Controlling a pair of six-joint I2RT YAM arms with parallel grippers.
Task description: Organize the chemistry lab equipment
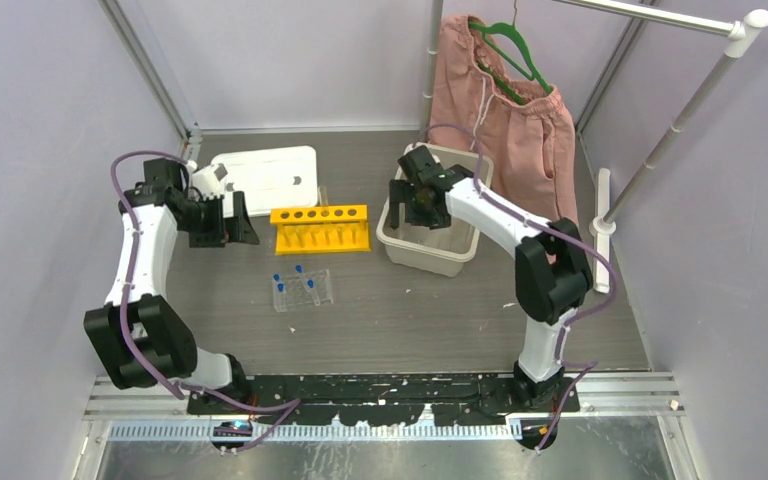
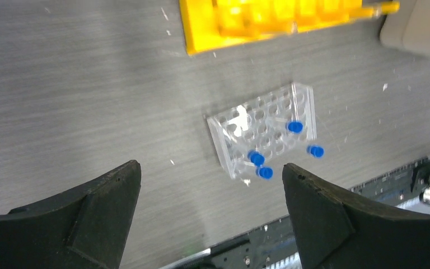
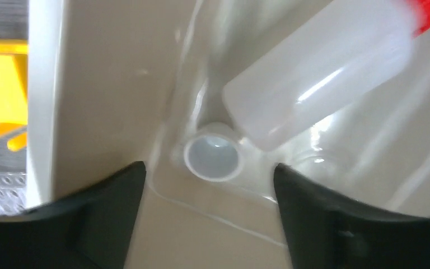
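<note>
The left gripper will next close on the near corner (image 1: 225, 209) of the white flat tray, on the side of the tray farthest from the beige bin.
The yellow six-hole tube rack (image 1: 320, 228) stands mid-table; it also shows in the left wrist view (image 2: 280, 19). In front of it lies the clear plastic grid rack (image 1: 303, 291) (image 2: 266, 130) with small blue-capped tubes (image 2: 295, 127) in and beside it. My left gripper (image 1: 240, 218) (image 2: 211, 193) is open and empty, left of the yellow rack. My right gripper (image 1: 422, 205) (image 3: 208, 188) is open inside the beige bin (image 1: 430, 250) (image 3: 106, 84), above a tiny white cup (image 3: 213, 156) and the red-spouted squeeze bottle (image 3: 319, 73) lying on the bin floor.
A white flat tray (image 1: 268, 174) lies at the back left. Pink shorts on a green hanger (image 1: 505, 110) hang from a rail behind the bin. A white strip (image 1: 602, 225) lies at the right. The arms' base rail (image 1: 380, 390) runs along the near edge.
</note>
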